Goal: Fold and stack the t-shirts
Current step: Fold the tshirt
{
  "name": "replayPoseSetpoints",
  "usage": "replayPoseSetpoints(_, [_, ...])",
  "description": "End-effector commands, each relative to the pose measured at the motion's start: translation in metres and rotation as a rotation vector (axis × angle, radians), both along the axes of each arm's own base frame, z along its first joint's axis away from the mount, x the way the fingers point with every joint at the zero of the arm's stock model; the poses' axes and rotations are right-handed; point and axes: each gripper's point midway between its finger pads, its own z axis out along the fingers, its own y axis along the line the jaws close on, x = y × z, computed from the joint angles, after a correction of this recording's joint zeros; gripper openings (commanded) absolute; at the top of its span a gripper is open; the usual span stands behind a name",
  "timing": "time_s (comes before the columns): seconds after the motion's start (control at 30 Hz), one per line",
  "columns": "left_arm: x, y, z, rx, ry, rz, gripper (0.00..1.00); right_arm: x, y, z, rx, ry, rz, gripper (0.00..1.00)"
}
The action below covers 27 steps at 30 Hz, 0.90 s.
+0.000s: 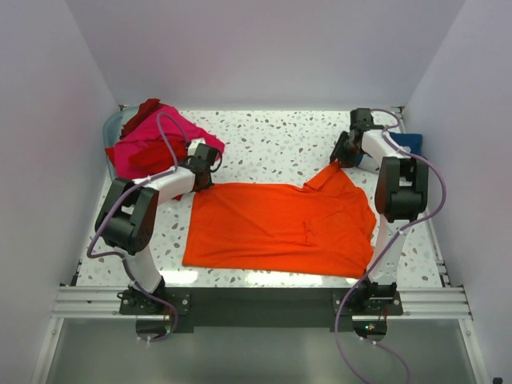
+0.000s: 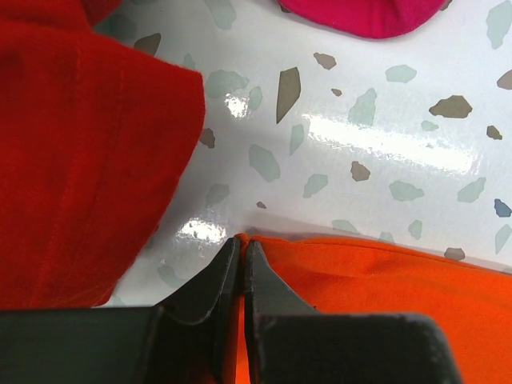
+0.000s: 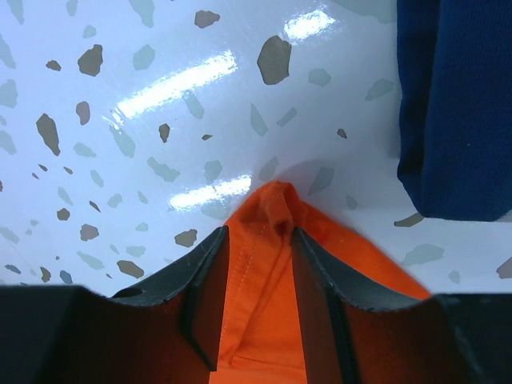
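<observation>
My left gripper needs to release the orange t-shirt's far corner on the orange t-shirt itself (image 1: 210, 227), just inside its short side edge.
A bright orange t-shirt (image 1: 280, 228) lies spread flat in the middle of the table. My left gripper (image 1: 205, 180) (image 2: 242, 244) is shut on its far left corner (image 2: 384, 280), pinching the cloth edge. At the far right, my right gripper (image 1: 338, 160) (image 3: 260, 236) straddles the raised tip of the orange cloth (image 3: 272, 200). Its jaws stand apart, with the bunched hem between them. A heap of hot pink (image 1: 132, 152) (image 2: 360, 16) and red (image 1: 148, 112) (image 2: 80, 160) t-shirts sits at the back left. A navy blue t-shirt (image 1: 408, 142) (image 3: 456, 104) lies at the back right.
A pale bin rim (image 1: 110, 122) shows behind the pink and red heap. White walls close in the table on the left, back and right. A metal rail (image 1: 256, 302) runs along the near edge by the arm bases.
</observation>
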Motion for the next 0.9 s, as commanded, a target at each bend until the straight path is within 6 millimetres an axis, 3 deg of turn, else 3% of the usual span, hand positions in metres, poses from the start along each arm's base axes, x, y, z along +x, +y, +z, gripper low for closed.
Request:
replayPoseSetpoints(0.0, [0.006,0.001,0.004,-0.010,-0.027,0.005,0.00,0.011,0.001,0.001,0.017,-0.030,-0.009,0.40])
replayPoseSetpoints(0.2, [0.008,0.000,0.005,-0.013,-0.030,0.003,0.00,0.015,0.002,0.004,0.011,-0.036,-0.002,0.34])
replayPoseSetpoints(0.33, [0.009,0.000,0.006,-0.012,-0.030,0.000,0.00,0.016,0.005,0.004,0.003,-0.040,0.008,0.22])
replayPoseSetpoints(0.5, [0.010,0.000,0.006,-0.011,-0.031,-0.002,0.00,0.016,0.008,0.003,-0.012,-0.036,0.019,0.13])
replayPoseSetpoints(0.6, [0.010,0.000,0.005,-0.008,-0.030,-0.002,0.00,0.016,0.008,0.003,-0.023,-0.036,0.024,0.01])
replayPoseSetpoints(0.87, [0.010,0.000,0.006,-0.015,-0.031,-0.003,0.00,0.016,0.009,0.028,-0.024,-0.091,0.034,0.00])
